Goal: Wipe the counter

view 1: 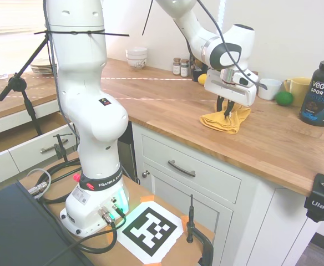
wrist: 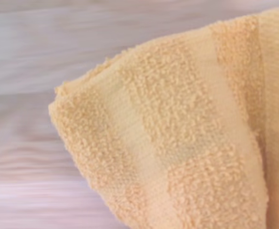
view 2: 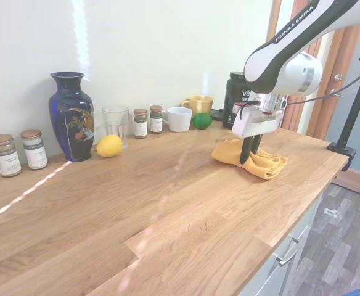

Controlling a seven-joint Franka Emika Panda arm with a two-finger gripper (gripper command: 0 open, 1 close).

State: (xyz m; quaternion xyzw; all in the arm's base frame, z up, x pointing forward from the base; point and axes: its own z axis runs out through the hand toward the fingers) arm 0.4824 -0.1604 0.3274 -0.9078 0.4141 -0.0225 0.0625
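Observation:
My gripper has the yellow cloth. It will let go of it on the bare counter [view 1: 148, 92] in front of the white bowls.
The counter [view 1: 167, 94] is a long brown butcher-block top [view 2: 167, 203] over white drawers. A crumpled yellow terry cloth [view 1: 224, 121] lies on it close to the front edge, also seen in the second exterior view [view 2: 263, 163] and filling the wrist view [wrist: 187, 138]. My gripper [view 1: 227, 112] points straight down into the middle of the cloth [view 2: 249, 155]. Its fingers are shut on a fold of the cloth and pressed down to the wood.
Along the back wall stand a blue vase [view 2: 71, 114], a lemon [view 2: 109, 146], a glass [view 2: 114, 120], spice jars [view 2: 147, 121], a white mug [view 2: 179, 119], a yellow mug [view 2: 197, 105], a lime [view 2: 202, 120] and a black tub [view 1: 321, 93]. White bowls [view 1: 137, 57] sit further along.

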